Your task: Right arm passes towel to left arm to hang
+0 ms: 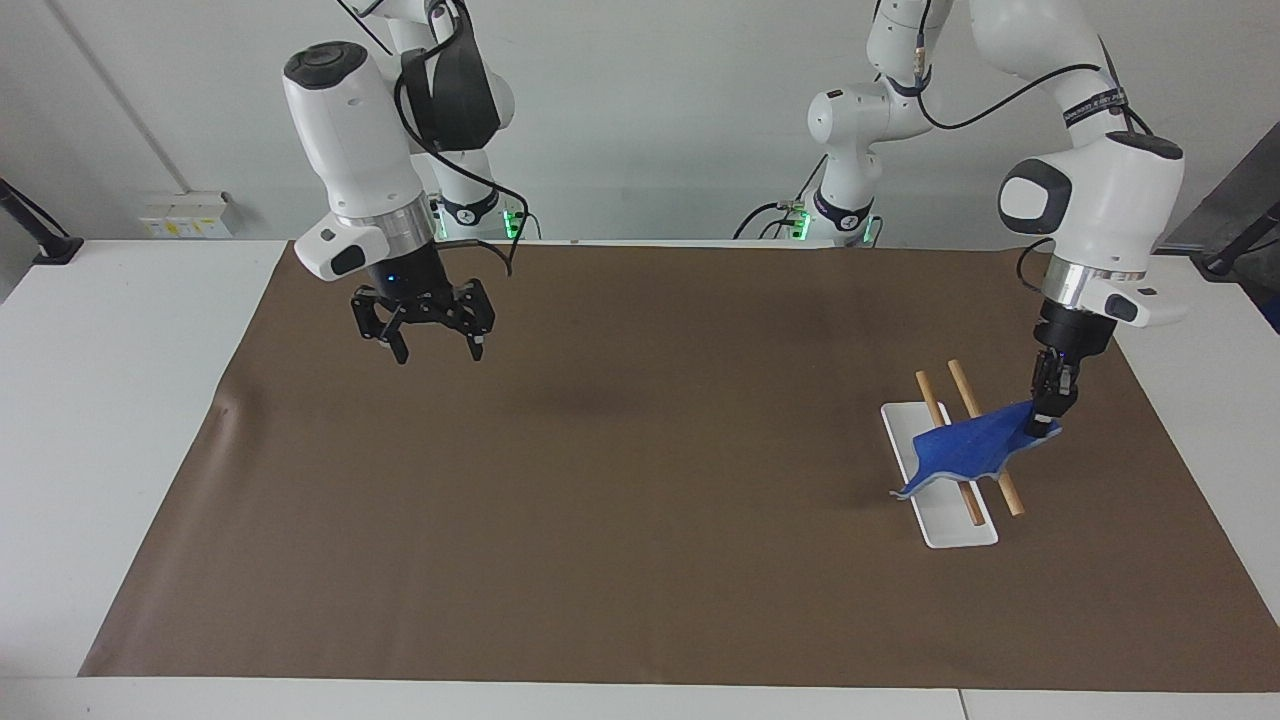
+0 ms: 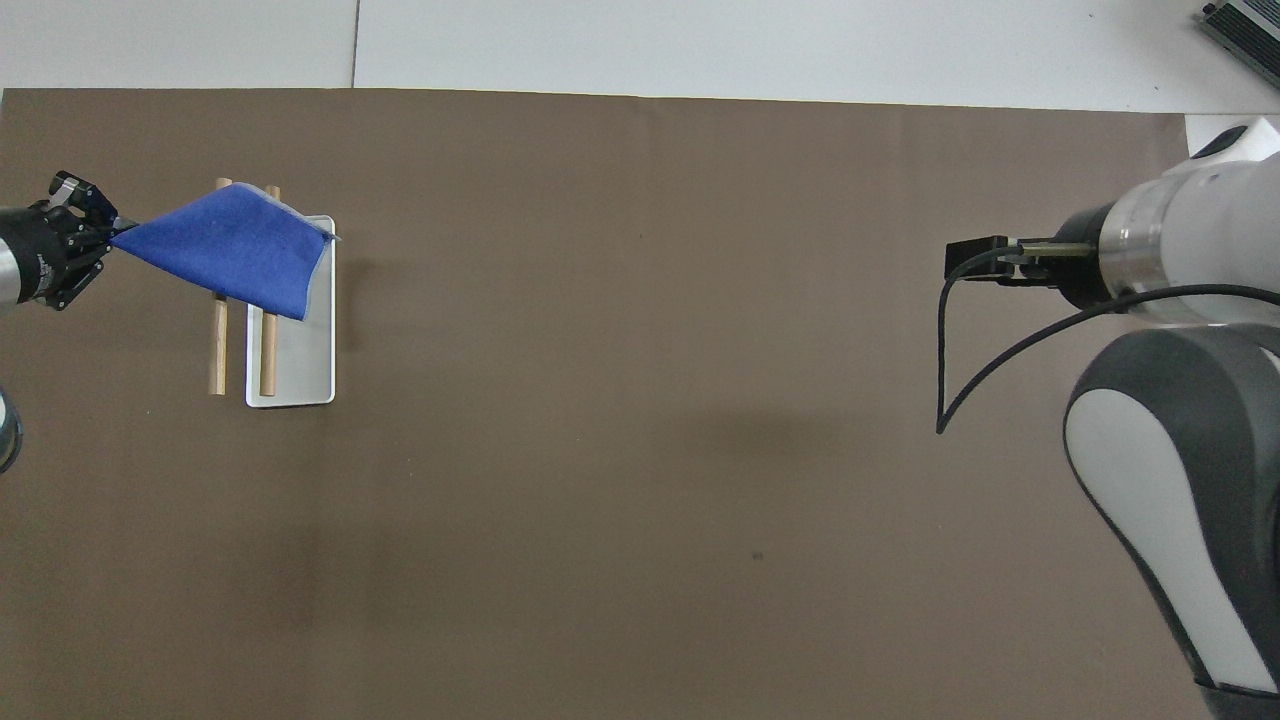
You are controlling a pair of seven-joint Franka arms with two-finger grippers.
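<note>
Next, my left gripper releases the blue towel so that it hangs over the two wooden rods of the rack (image 2: 263, 260).
The blue towel (image 1: 968, 448) is spread over the two wooden rods (image 1: 936, 392) of a small rack with a white base (image 1: 950, 525), toward the left arm's end of the table. It also shows in the overhead view (image 2: 225, 245). My left gripper (image 1: 1043, 415) is shut on one corner of the towel and holds it just past the outer rod, also seen in the overhead view (image 2: 95, 228). My right gripper (image 1: 437, 345) is open and empty, raised over the brown mat at the right arm's end.
A brown mat (image 1: 640, 560) covers most of the white table (image 1: 110, 330). A black cable (image 2: 950, 340) loops from the right arm's wrist. The rack's rods (image 2: 218, 345) stick out from under the towel toward the robots.
</note>
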